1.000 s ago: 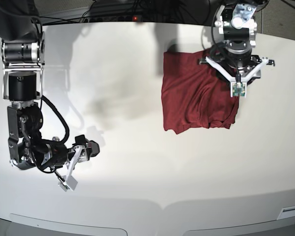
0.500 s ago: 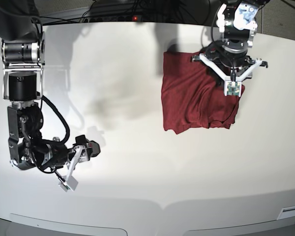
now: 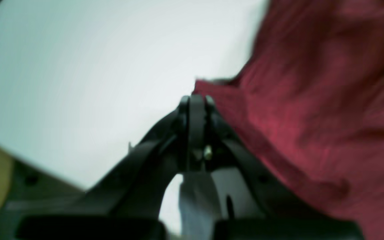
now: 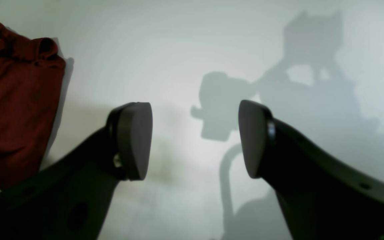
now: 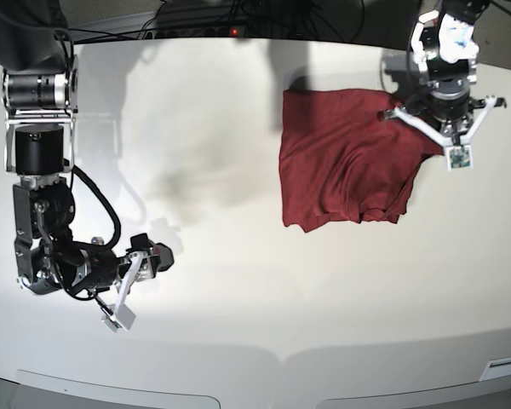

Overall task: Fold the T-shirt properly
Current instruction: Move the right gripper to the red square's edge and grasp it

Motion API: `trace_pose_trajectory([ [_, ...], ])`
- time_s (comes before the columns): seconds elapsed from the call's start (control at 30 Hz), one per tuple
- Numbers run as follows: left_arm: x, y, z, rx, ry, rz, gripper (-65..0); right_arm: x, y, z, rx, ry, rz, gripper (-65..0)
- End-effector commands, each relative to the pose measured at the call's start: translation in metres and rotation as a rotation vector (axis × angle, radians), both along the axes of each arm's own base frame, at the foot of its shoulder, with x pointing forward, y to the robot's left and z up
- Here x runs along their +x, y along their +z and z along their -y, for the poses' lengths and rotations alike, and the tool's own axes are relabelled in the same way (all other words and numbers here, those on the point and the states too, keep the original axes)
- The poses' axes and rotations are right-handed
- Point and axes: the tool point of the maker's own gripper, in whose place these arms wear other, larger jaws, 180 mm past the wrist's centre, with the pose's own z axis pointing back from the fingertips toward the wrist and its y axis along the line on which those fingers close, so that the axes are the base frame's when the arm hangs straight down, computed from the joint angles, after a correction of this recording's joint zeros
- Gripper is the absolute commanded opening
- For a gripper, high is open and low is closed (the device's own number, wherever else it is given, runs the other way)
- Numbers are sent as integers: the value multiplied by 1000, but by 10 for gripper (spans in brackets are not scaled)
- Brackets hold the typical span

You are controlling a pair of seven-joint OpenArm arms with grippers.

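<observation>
Next, I open my left gripper and take the fabric farther in from there (image 3: 244, 102), as its fingers meet only the outermost corner of the T-shirt.
The dark red T-shirt (image 5: 341, 162) lies crumpled in a rough rectangle at the back right of the white table (image 5: 238, 170). My left gripper (image 5: 440, 129) is at the shirt's right edge. In the blurred left wrist view its jaws (image 3: 195, 100) are closed, with a drawn-out corner of the shirt (image 3: 312, 100) right at the tips. My right gripper (image 5: 119, 308) hangs low over the table at the front left, far from the shirt. Its jaws (image 4: 195, 136) are open and empty, and the shirt (image 4: 15, 100) shows at that view's left edge.
The right arm's black column and cable (image 5: 38, 145) stand at the table's left side. Dark cables (image 5: 230, 25) run behind the back edge. The table's curved front edge (image 5: 281, 354) is near the bottom of the base view.
My left gripper has moved right, from above the shirt's right part to its right edge, and the fabric there now stretches further right. The right arm has not moved.
</observation>
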Motion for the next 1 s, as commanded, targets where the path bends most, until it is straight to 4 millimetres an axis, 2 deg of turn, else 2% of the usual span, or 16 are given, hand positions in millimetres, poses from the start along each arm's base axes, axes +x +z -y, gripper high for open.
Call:
trace_pose_trajectory([
  [0.0,-3,4,-9,33,9,17,-650,16,24,2,13,-2,72,-247],
  [0.13,-30,-17,-23,79,18,-31,-650,16,24,2,13,-2,73,-247],
  [0.2,-34,-22,-23,88,12,-27,-650,16,24,2,15,-2,74,-247],
  [0.3,-28,-17,-20,95,0,24,-650,16,25,0,26,0,74,-247],
  [0.47,-7,-4,-20,103,-3,92,-650,16,29,-5,66,4,79,-247],
  [0.6,6,7,-26,111,41,146,-480,16,32,-13,98,11,81,-247],
  [0.67,14,12,-26,111,42,165,-440,16,33,-17,111,15,83,-247],
  [0.87,16,10,-26,96,57,143,-443,18,39,-24,158,16,99,-248],
  [0.9,15,9,-26,87,59,139,-468,18,41,-29,181,21,102,-262],
  [0.93,15,8,-24,75,60,137,-516,18,43,-36,206,27,103,-304],
  [0.97,15,7,-22,60,61,135,-578,18,44,-43,225,34,102,-373],
])
